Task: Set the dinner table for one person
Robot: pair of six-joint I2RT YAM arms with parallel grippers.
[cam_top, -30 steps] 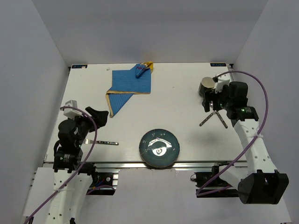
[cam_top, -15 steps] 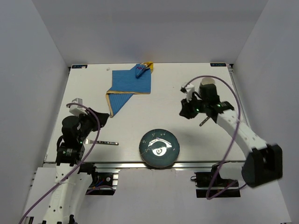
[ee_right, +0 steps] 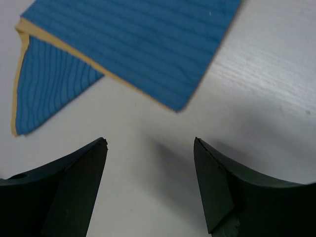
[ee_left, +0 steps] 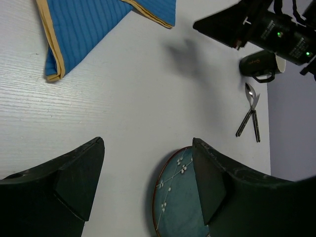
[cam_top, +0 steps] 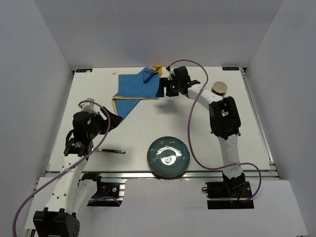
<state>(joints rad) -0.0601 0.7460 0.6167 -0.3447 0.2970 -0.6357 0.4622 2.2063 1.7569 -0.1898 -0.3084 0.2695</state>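
My right gripper should grip the blue placemat at its front corner [cam_top: 158,98] [ee_right: 177,109], on the side facing the cup.
The white dinner table [cam_top: 148,123] bears a teal plate [cam_top: 168,156] with a white blossom pattern at the front centre. A fork [cam_top: 109,150] lies left of it. A blue placemat [cam_top: 136,89] with a yellow border lies partly folded at the back. My right gripper [cam_top: 162,91] is open and empty, just above the table at the placemat's right corner [ee_right: 133,44]. My left gripper [cam_top: 116,121] is open and empty, hovering between the fork and the placemat. In the left wrist view the plate [ee_left: 182,197] sits below the open fingers.
A dark cup [cam_top: 220,89] stands at the back right. It also shows in the left wrist view [ee_left: 261,64], with a spoon and a knife [ee_left: 252,116] lying crossed near it. In the top view my right arm hides those two. Grey walls enclose the table.
My right arm has swung left from the cup and cutlery to the placemat's right corner. My left gripper has moved a little to the right and farther out over the table.
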